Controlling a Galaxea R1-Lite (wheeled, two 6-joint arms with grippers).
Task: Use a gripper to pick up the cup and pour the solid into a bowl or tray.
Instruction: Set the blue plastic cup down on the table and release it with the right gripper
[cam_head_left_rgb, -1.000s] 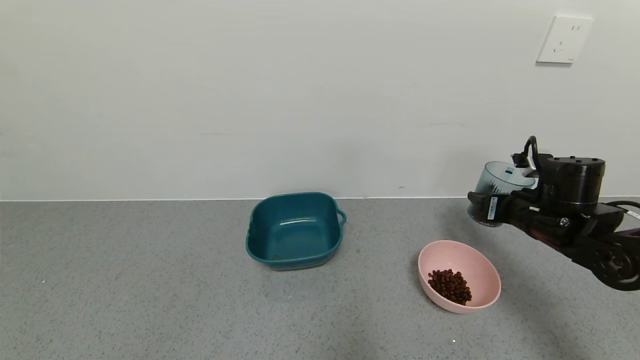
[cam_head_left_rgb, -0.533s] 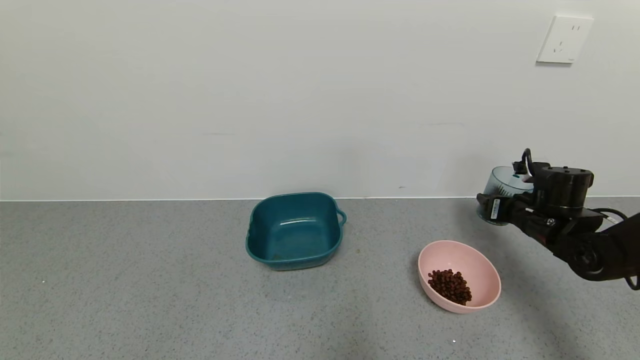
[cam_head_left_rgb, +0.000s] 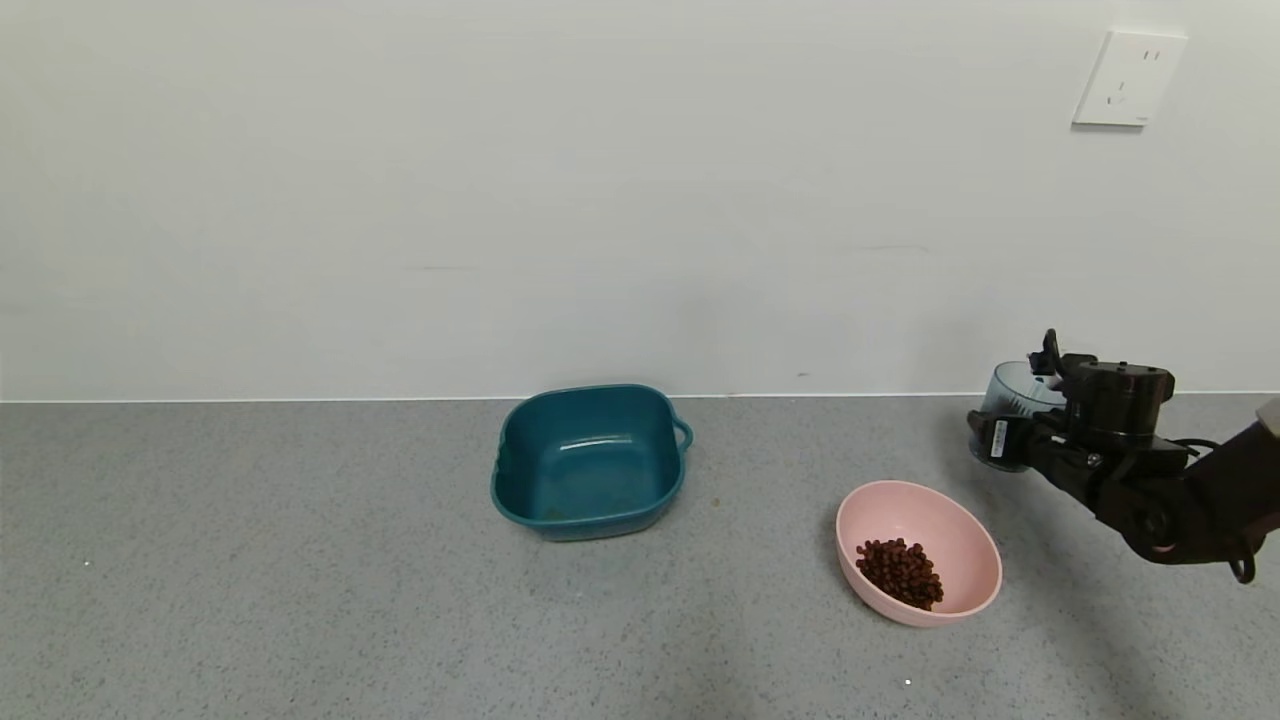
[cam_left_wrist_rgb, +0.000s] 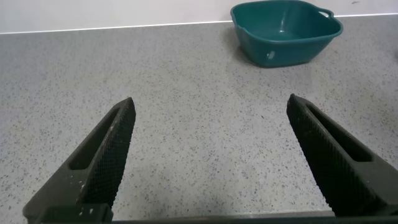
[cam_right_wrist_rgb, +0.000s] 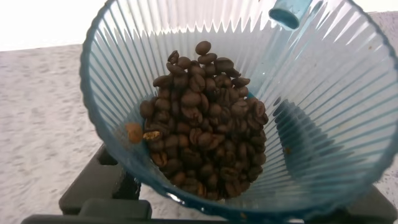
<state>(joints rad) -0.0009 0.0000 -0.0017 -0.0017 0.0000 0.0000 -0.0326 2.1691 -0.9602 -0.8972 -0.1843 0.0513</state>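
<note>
My right gripper should put the ribbed grey-blue cup, now held low over the counter, down on the counter (cam_head_left_rgb: 999, 464) behind the pink bowl, near the wall.
My right gripper (cam_head_left_rgb: 1000, 440) is shut on the ribbed grey-blue cup (cam_head_left_rgb: 1012, 395) and holds it upright, low over the counter at the back right, behind the pink bowl (cam_head_left_rgb: 965, 535). In the right wrist view the cup (cam_right_wrist_rgb: 323, 93) holds a heap of dark brown beans (cam_right_wrist_rgb: 205, 124). The pink bowl also holds a heap of the same beans (cam_head_left_rgb: 900, 572). My left gripper (cam_left_wrist_rgb: 211, 106) is open and empty over bare counter; it does not show in the head view.
A dark teal tub (cam_head_left_rgb: 590, 465) with a side handle stands mid-counter, left of the pink bowl, and also shows in the left wrist view (cam_left_wrist_rgb: 286, 25). A wall with a white socket (cam_head_left_rgb: 1130, 78) runs along the counter's back edge.
My right gripper has moved down and a little to the right with the cup, which now sits close to the counter. The bowls and the beans in the pink bowl have not moved.
</note>
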